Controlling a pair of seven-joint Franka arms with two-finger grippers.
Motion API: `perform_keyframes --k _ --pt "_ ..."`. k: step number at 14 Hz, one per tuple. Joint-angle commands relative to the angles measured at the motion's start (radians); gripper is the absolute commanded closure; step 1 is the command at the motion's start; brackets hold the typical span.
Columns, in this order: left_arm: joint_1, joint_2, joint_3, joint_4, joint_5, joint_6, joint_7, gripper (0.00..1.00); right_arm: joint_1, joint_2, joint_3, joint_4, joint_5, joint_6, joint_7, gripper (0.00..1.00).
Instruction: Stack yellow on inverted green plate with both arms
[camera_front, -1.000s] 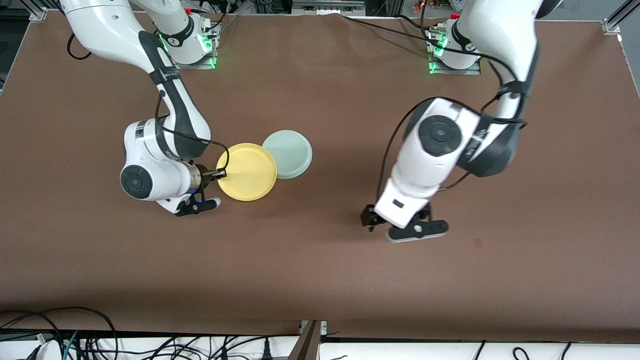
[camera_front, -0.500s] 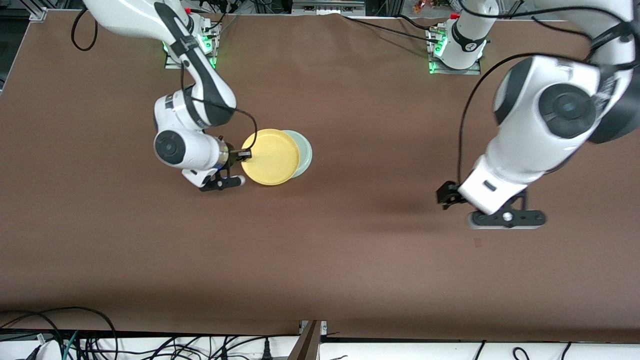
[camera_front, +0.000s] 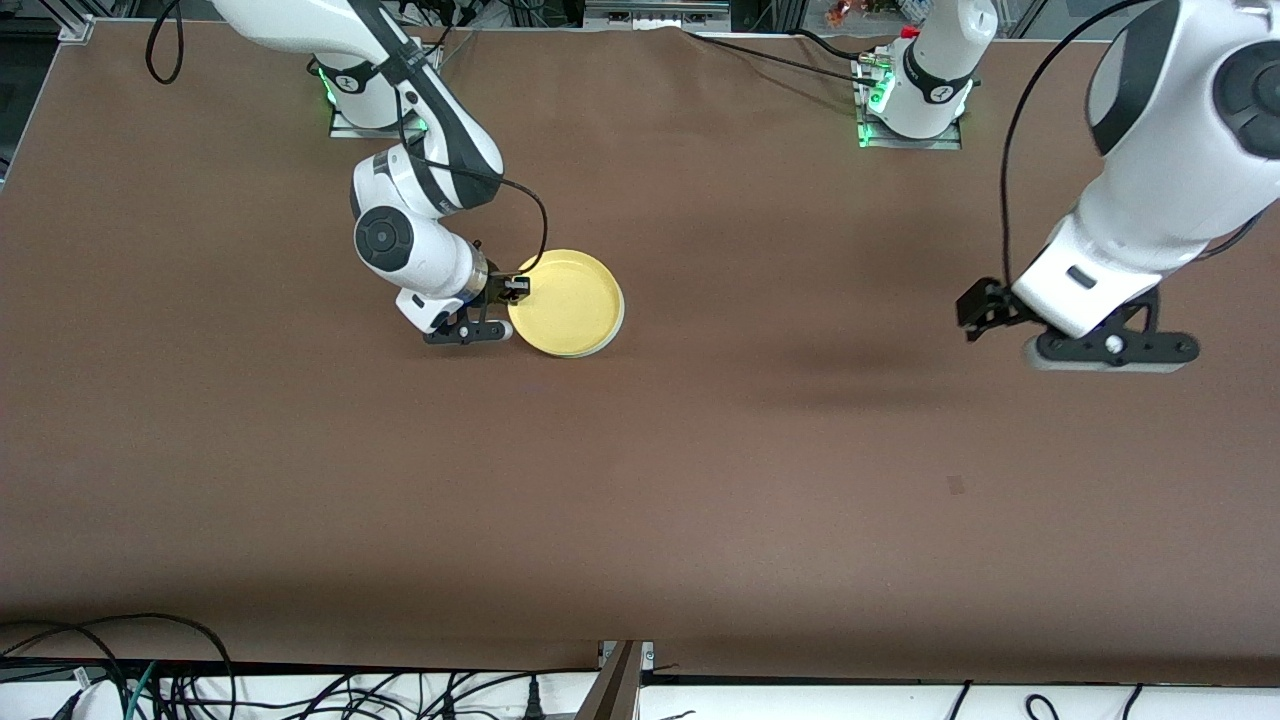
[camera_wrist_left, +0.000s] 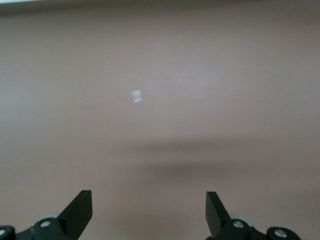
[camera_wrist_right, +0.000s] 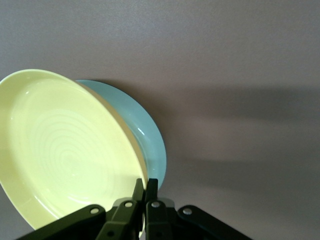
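I will let go of the yellow plate with my right gripper on the mint-green plate (camera_front: 577, 296) (camera_wrist_right: 65, 156), a little toward the arm bases.
My right gripper (camera_front: 517, 288) is shut on the rim of the pale-yellow plate (camera_front: 568, 303), on the side toward the right arm's end. The yellow plate sits over the mint-green plate (camera_front: 620, 312), which shows only as a thin sliver at its edge. In the right wrist view the yellow plate (camera_wrist_right: 60, 150) is tilted, with the green plate (camera_wrist_right: 147, 135) just beneath it and the right gripper (camera_wrist_right: 145, 187) pinching the yellow rim. My left gripper (camera_front: 978, 308) is open and empty, up over bare table toward the left arm's end. In its wrist view the left gripper (camera_wrist_left: 149, 207) sees only brown table.
The brown table (camera_front: 700, 480) bears only the two plates. The arm bases (camera_front: 910, 100) stand along the edge farthest from the front camera. Loose black cables (camera_front: 100, 670) lie off the table's nearest edge.
My right gripper has carried the yellow plate from beside the green plate to over it, covering nearly all of it. My left arm has swung away toward its own end of the table.
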Motion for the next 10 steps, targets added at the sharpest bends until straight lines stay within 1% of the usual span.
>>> perform_keyframes --k 1,3,4,7,10 --pt "0.122 -0.206 -0.014 -0.221 -0.035 0.019 0.127 0.0 -0.005 -0.03 0.02 -0.067 0.017 0.062 0.022 1.0" --pt "0.16 -0.309 -0.012 -0.331 -0.042 0.021 0.171 0.0 -0.005 -0.029 0.021 -0.09 0.017 0.081 0.022 1.0" --pt "0.184 -0.325 -0.009 -0.35 -0.058 0.022 0.191 0.0 -0.005 -0.03 0.023 -0.094 0.017 0.082 0.022 1.0" --pt "0.286 -0.303 -0.003 -0.339 -0.179 0.025 0.325 0.0 -0.005 -0.029 0.033 -0.096 0.017 0.084 0.022 1.0" --pt "0.287 -0.303 -0.009 -0.333 -0.182 0.024 0.336 0.0 -0.002 -0.024 0.033 -0.099 0.017 0.093 0.022 1.0"
